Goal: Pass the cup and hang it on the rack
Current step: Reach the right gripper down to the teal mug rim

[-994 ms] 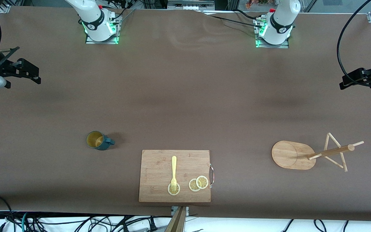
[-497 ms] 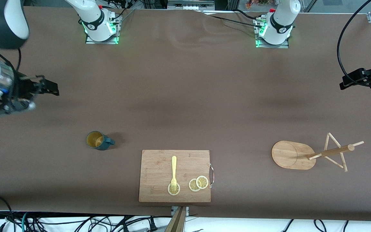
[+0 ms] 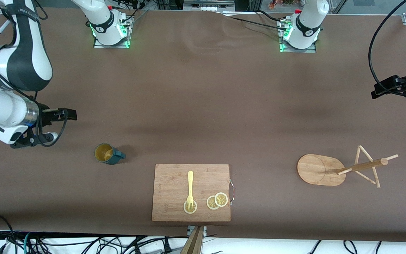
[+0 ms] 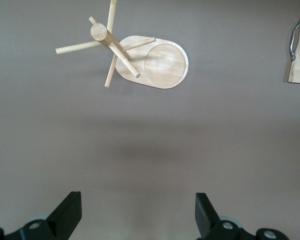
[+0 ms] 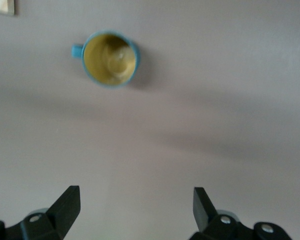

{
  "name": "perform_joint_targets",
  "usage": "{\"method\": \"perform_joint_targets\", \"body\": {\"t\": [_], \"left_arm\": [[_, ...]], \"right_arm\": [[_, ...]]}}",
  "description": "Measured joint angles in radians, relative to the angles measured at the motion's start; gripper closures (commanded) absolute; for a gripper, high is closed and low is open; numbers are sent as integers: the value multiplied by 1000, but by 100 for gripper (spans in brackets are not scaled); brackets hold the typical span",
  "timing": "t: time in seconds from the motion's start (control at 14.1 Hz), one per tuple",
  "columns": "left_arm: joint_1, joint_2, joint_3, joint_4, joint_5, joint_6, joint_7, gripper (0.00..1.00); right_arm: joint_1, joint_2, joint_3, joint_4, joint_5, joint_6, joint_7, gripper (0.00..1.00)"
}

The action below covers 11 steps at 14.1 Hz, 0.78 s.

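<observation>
The robot's right gripper needs to close on the cup's rim point(image 3: 96, 152) point(image 5: 137, 66) across from the cup's handle, with one finger inside the cup, because that keeps the handle free.
The cup point(image 3: 108, 154), dark teal with a yellow inside, stands upright on the table toward the right arm's end, its handle pointing at the cutting board. In the right wrist view the cup point(image 5: 110, 59) lies ahead of my right gripper point(image 5: 135, 205). That right gripper point(image 3: 67, 114) hangs open and empty over bare table beside the cup. The rack point(image 3: 321, 169), a wooden mug tree on an oval base, stands toward the left arm's end. My left gripper point(image 3: 379, 91) waits open at the table's edge, and its wrist view shows the rack point(image 4: 162, 62) ahead of the left gripper point(image 4: 137, 210).
A bamboo cutting board point(image 3: 191, 192) lies between cup and rack, nearer the front camera. It carries a yellow fork point(image 3: 190, 188) and lemon slices point(image 3: 217, 200). Its metal handle point(image 4: 293, 37) shows in the left wrist view. Brown cloth covers the table.
The right arm has swung in from the table's end toward the cup, its gripper still open. The left arm, the cup and the rack have not moved.
</observation>
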Motion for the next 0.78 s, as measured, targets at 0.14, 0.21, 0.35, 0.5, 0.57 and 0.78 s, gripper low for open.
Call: {"method": "perform_joint_targets", "body": {"t": [0.14, 0.21, 0.35, 0.5, 0.57, 0.78], "left_arm": [[0, 1, 0, 0, 0, 0, 0, 0], [0, 1, 0, 0, 0, 0, 0, 0], [0, 1, 0, 0, 0, 0, 0, 0], [0, 2, 0, 0, 0, 0, 0, 0], [0, 2, 0, 0, 0, 1, 0, 0], [0, 2, 0, 0, 0, 1, 0, 0]], "right_arm": [[-1, 58, 0, 0, 0, 75, 0, 0], [-1, 88, 0, 0, 0, 109, 0, 0], [7, 143, 1, 1, 0, 185, 0, 0], [19, 194, 1, 5, 0, 263, 0, 0], [23, 216, 1, 10, 0, 283, 0, 1], [29, 246, 1, 32, 0, 295, 11, 6]]}}
